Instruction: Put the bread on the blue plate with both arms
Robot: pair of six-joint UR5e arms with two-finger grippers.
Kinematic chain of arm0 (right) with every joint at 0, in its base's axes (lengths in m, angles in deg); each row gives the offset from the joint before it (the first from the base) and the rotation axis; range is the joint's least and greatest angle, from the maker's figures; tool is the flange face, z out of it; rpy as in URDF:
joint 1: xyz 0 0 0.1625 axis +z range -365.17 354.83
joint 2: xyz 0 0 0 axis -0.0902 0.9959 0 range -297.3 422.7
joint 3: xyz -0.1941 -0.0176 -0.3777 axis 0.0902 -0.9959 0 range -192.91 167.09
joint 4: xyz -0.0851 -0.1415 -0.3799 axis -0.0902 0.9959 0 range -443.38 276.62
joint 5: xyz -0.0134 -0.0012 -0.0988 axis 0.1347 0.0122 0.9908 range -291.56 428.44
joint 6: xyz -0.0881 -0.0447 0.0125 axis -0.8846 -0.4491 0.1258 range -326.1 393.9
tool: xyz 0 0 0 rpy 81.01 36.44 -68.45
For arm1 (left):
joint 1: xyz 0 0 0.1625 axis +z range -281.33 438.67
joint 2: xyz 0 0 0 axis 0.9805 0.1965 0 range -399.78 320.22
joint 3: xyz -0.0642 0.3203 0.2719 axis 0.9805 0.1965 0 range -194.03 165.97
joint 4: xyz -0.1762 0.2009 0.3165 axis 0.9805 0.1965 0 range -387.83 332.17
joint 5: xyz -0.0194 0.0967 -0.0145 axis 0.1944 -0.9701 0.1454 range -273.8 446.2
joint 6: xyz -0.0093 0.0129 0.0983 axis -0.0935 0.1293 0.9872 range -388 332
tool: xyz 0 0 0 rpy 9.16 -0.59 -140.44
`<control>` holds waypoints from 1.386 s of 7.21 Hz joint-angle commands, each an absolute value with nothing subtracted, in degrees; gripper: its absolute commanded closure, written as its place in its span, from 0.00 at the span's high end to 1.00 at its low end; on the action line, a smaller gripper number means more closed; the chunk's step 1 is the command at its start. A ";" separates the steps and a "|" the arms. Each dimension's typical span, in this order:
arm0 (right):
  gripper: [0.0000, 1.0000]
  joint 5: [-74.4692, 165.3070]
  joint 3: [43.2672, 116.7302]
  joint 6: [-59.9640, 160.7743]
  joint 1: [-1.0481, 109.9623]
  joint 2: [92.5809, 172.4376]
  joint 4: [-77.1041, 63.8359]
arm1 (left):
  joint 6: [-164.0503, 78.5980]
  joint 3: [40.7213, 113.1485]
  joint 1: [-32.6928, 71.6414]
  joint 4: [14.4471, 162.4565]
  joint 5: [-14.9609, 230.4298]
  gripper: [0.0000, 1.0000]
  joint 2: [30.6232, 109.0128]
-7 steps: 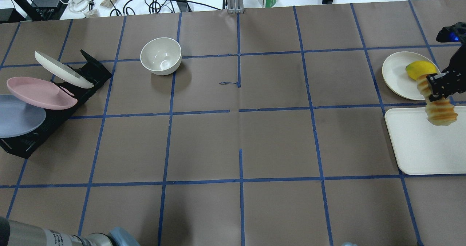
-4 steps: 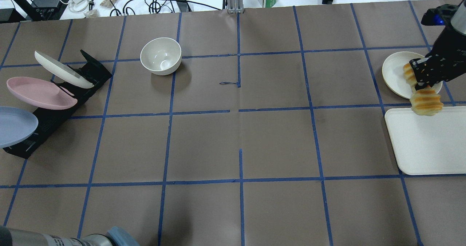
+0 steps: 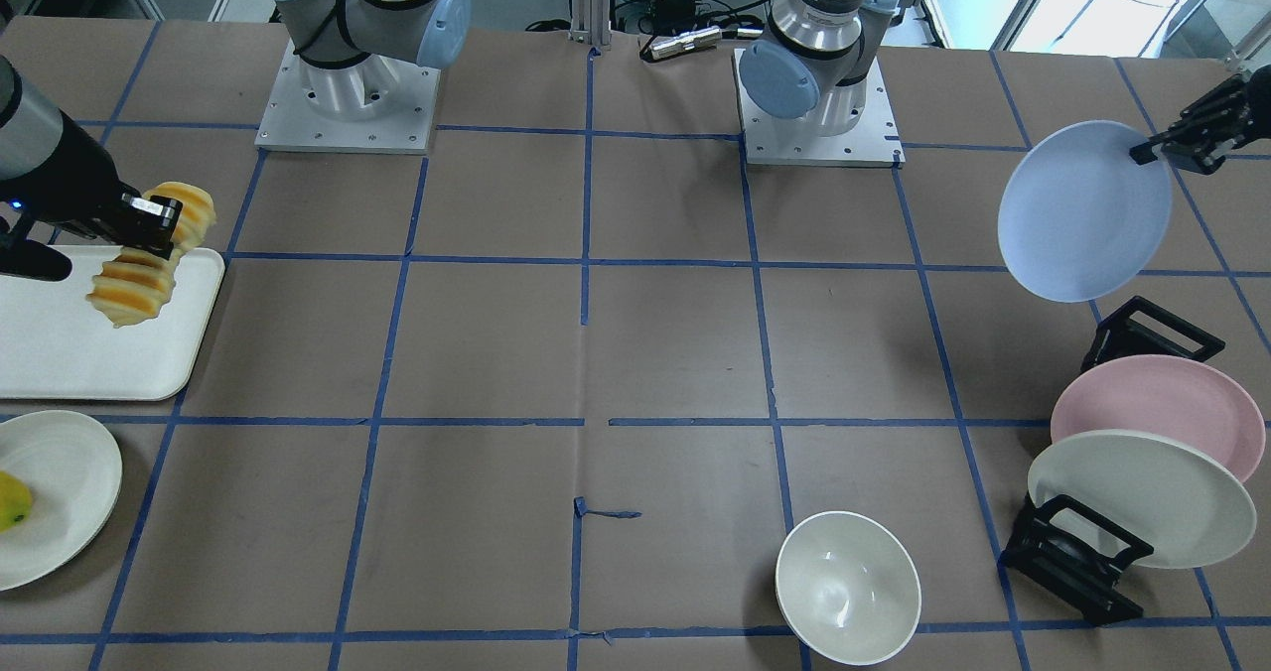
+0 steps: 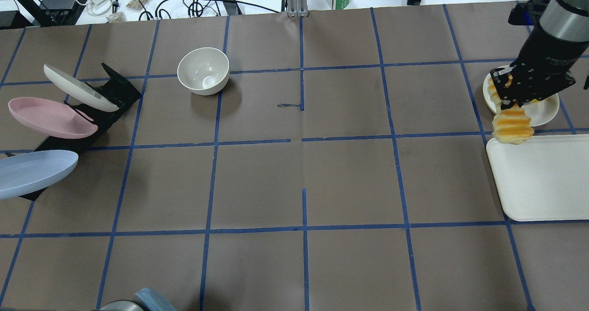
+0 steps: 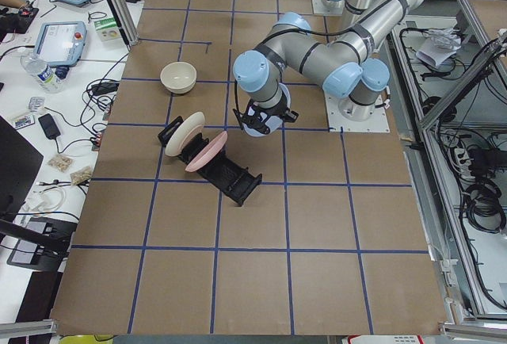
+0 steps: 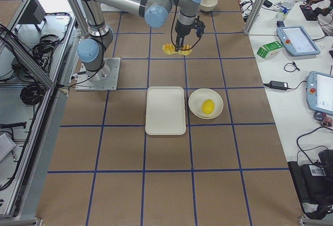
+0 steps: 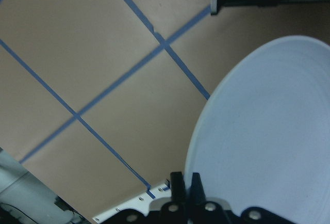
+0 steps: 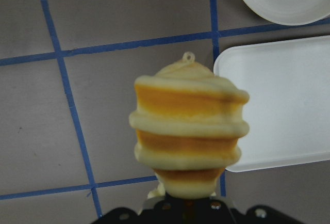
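The blue plate, now held tilted in the air, will be released by my left gripper in the middle of the table, over the small gap in the blue tape line [image 3: 586, 411].
The bread [image 4: 511, 127], a ridged yellow-orange loaf, hangs in the air over the left edge of the white tray. My right gripper [image 4: 510, 103] is shut on its middle. It also shows in the front view [image 3: 132, 282] and the right wrist view [image 8: 188, 131]. The blue plate [image 4: 36, 173] is held in the air, tilted, at the table's left edge, clear of the black rack. My left gripper [image 3: 1152, 150] is shut on its rim. The plate fills the right part of the left wrist view [image 7: 268, 131].
A black rack [image 4: 110, 100] holds a pink plate [image 4: 48, 118] and a cream plate [image 4: 78, 88]. A white bowl [image 4: 203, 70] stands behind the centre. A white tray [image 4: 543, 177] lies at right, next to a small plate [image 4: 545, 111] with a yellow fruit [image 6: 208, 106].
My right gripper has carried the bread left, from over the tray to its left edge. The blue plate has come off the rack and moved toward the robot and right.
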State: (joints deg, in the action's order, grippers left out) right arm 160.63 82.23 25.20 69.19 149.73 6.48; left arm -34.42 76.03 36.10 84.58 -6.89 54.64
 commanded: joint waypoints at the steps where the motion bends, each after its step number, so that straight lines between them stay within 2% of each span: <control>1: 0.00 155.55 82.19 28.35 72.50 150.06 6.44 | -33.88 76.23 25.04 87.84 -0.83 0.00 53.39; 2: 0.00 155.63 82.19 29.41 73.91 150.06 6.62 | -33.62 76.32 17.40 86.71 0.93 0.00 53.21; 4: 0.00 155.80 81.06 33.72 81.18 149.72 7.06 | -33.97 78.67 7.52 74.89 5.16 0.00 53.82; 7: 0.00 155.63 78.94 36.45 87.80 147.52 7.23 | -49.00 94.45 -4.69 43.32 14.74 0.00 55.13; 8: 0.00 155.54 78.76 36.80 89.38 146.47 7.15 | -54.66 99.56 -9.70 27.27 16.57 0.00 57.15; 10: 0.00 155.19 78.67 43.10 95.08 143.32 11.42 | -61.65 106.17 -13.08 8.47 16.42 0.00 62.68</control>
State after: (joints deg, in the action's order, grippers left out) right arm 155.46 78.80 39.60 91.69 145.44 8.82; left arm -57.92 102.05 -10.75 20.93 16.15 59.43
